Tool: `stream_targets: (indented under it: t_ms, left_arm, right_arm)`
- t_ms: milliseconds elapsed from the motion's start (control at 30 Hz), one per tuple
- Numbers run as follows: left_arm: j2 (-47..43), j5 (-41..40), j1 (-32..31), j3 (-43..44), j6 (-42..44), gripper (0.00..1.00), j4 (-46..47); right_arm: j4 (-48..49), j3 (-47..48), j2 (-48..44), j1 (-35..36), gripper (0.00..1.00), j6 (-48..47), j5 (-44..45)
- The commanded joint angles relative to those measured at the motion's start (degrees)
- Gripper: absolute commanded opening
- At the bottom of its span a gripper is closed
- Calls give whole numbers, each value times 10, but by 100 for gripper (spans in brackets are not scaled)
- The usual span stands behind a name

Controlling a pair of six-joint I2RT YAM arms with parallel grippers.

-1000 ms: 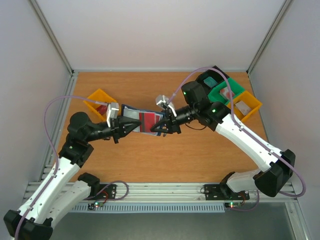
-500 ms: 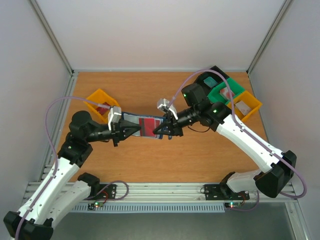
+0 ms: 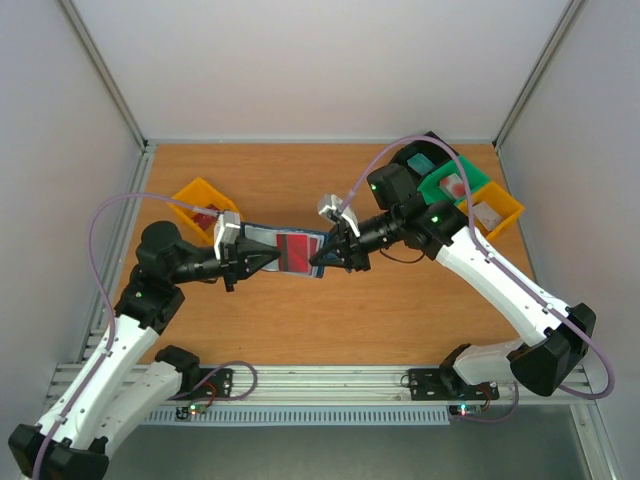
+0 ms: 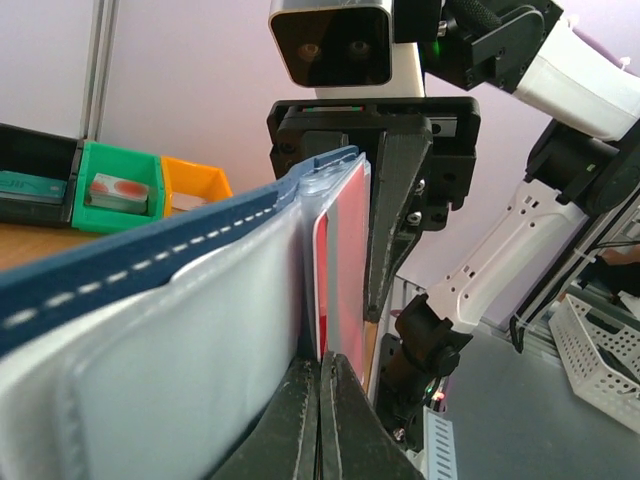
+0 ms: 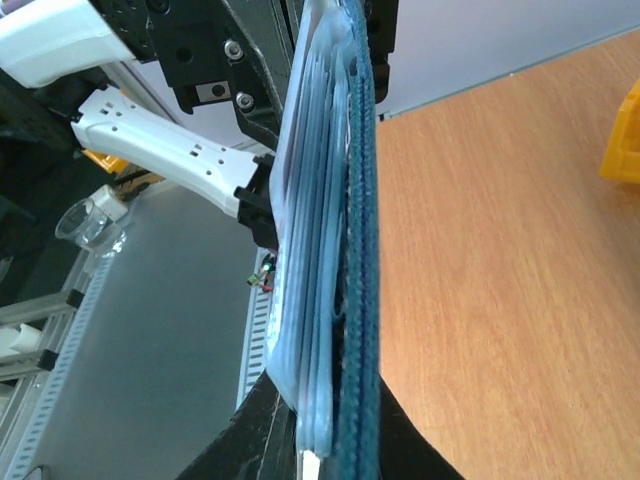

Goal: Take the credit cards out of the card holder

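I should put the navy-blue card holder down with my right gripper on the bare wood (image 3: pixel 318 295) between my grippers and the front rail. The holder now hangs open above the table.
The navy-blue card holder (image 3: pixel 262 236) hangs open above the table between my two grippers. A red credit card (image 3: pixel 297 251) shows against its pale inner pockets. My left gripper (image 3: pixel 271 258) is shut on the near edge of the red card (image 4: pixel 342 262), beside the pale pocket (image 4: pixel 190 380) and the navy cover (image 4: pixel 150 250). My right gripper (image 3: pixel 319 259) is shut on the holder's right end. In the right wrist view the holder is edge-on, with pale pockets (image 5: pixel 312 250) and navy cover (image 5: pixel 360 250) clamped between my fingers (image 5: pixel 335 455).
A yellow bin (image 3: pixel 186 195) holding something red stands at the left. A black bin (image 3: pixel 425 155), a green bin (image 3: pixel 455 185) and a yellow bin (image 3: pixel 498 213) stand at the back right. Bare wooden table (image 3: pixel 380 310) lies under the holder.
My left gripper has barely moved, still over the holder's left half. The right gripper and the holder have shifted only slightly.
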Motion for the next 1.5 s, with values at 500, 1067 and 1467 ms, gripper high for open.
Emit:
stream_targets:
  t_ms: [500,1067,1467]
  left_arm:
    - [-5,8,32,38,134,0,-110]
    - [-80,-14,38,68,587,0,-314]
    - [-234,10,28,-101,1483,0,-152]
  right_arm:
    - [-98,10,-14,-45,1,-54,-12]
    - [28,-115,73,-118,1,139,2]
    - [29,-141,90,-104,1,165,34]
